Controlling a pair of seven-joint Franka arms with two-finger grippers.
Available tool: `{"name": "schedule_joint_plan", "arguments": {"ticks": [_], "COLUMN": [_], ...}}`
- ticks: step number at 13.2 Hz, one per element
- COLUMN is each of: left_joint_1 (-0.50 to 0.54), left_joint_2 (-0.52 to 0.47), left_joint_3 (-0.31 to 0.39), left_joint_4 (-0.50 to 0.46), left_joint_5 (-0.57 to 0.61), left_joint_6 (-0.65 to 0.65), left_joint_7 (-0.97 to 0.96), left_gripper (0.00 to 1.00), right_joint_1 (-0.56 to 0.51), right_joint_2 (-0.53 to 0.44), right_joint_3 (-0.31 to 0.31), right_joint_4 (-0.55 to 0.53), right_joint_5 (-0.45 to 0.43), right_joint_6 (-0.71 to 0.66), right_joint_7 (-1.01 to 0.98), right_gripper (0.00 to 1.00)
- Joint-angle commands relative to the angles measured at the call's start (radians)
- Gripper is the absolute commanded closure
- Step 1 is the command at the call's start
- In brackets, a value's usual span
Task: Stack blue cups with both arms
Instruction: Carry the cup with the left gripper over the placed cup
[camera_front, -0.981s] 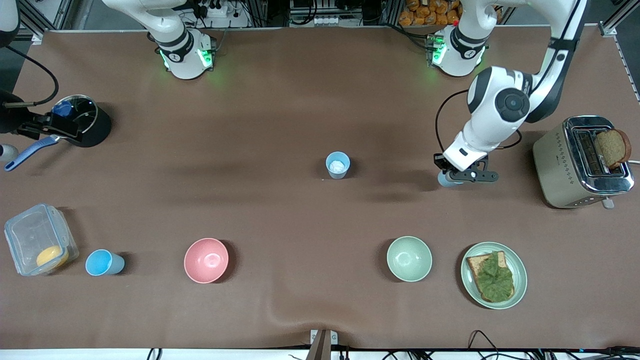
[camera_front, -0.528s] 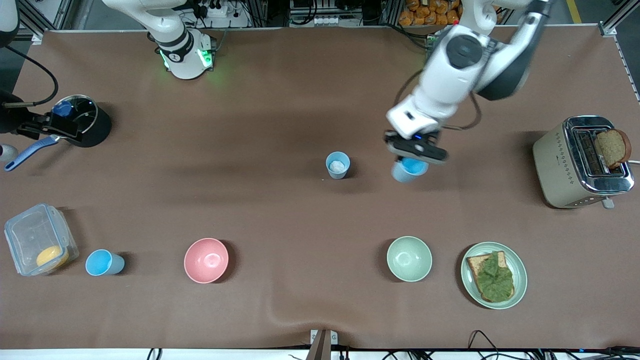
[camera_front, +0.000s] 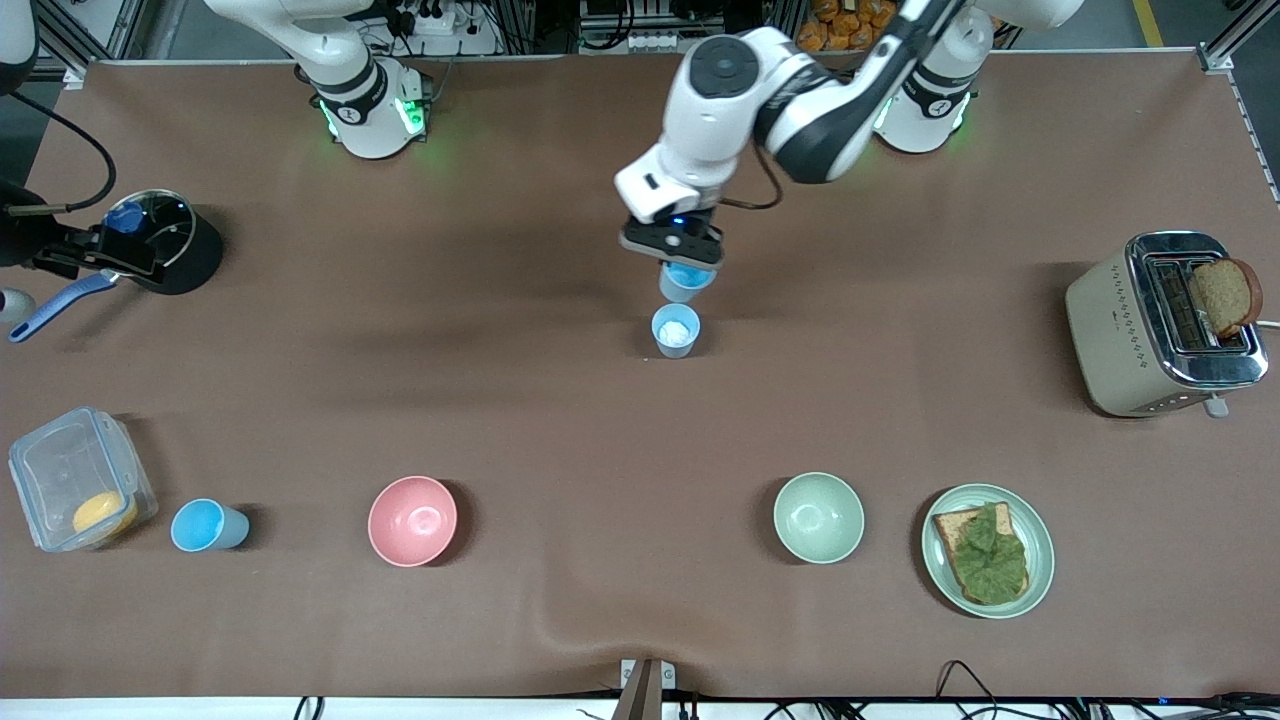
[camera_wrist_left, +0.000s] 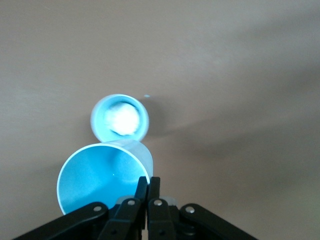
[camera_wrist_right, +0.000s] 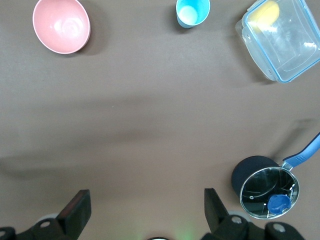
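Next, my left gripper lets go of the bright sky-blue cup inside the paler blue cup (camera_front: 675, 331) (camera_wrist_left: 120, 119) that is standing in the middle of the table.
My left gripper (camera_front: 672, 248) is shut on the rim of a bright sky-blue cup (camera_front: 687, 281) and holds it in the air, beside and almost over a paler blue cup (camera_front: 676, 331) with a whitish inside that stands upright mid-table. In the left wrist view the fingers (camera_wrist_left: 148, 187) pinch the held cup's (camera_wrist_left: 97, 175) wall, with the paler cup (camera_wrist_left: 120, 119) just past it. Another sky-blue cup (camera_front: 206, 526) stands near the right arm's end, beside a clear container; it also shows in the right wrist view (camera_wrist_right: 192, 12). My right gripper (camera_wrist_right: 145, 210) is open and empty, high over the table.
A pink bowl (camera_front: 412, 520) and a pale green bowl (camera_front: 818, 517) sit nearer the front camera. A plate with bread and lettuce (camera_front: 987, 550) and a toaster (camera_front: 1160, 325) are at the left arm's end. A clear container (camera_front: 75, 490) and a black pot (camera_front: 165, 240) are at the right arm's end.
My left arm has lifted the sky-blue cup from beside the toaster and carried it toward the middle of the table, stopping next to the paler cup. Nothing else has moved.
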Motion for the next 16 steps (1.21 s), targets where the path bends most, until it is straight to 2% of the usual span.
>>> {"name": "schedule_joint_plan", "arguments": {"ticks": [1,16], "left_joint_1": [-0.017,-0.006], "left_joint_2": [0.089,0.127], "left_joint_3": [0.006,0.044], "left_joint_4": [0.1,0.1], "left_joint_5": [0.071,0.107], "left_joint_6": [-0.015,0.009], "left_joint_7": [-0.05,-0.039], "left_gripper": [1.0,1.0], "right_joint_1": [-0.021,-0.028], "right_joint_2": [-0.023,-0.023], "right_joint_3": [0.017,0.017], "right_joint_4": [-0.019,-0.021], "right_joint_5": [-0.006,-0.005], "right_joint_6": [-0.001,-0.002], "right_joint_7": [-0.006,-0.009], "right_gripper": [0.0,0.0]}}
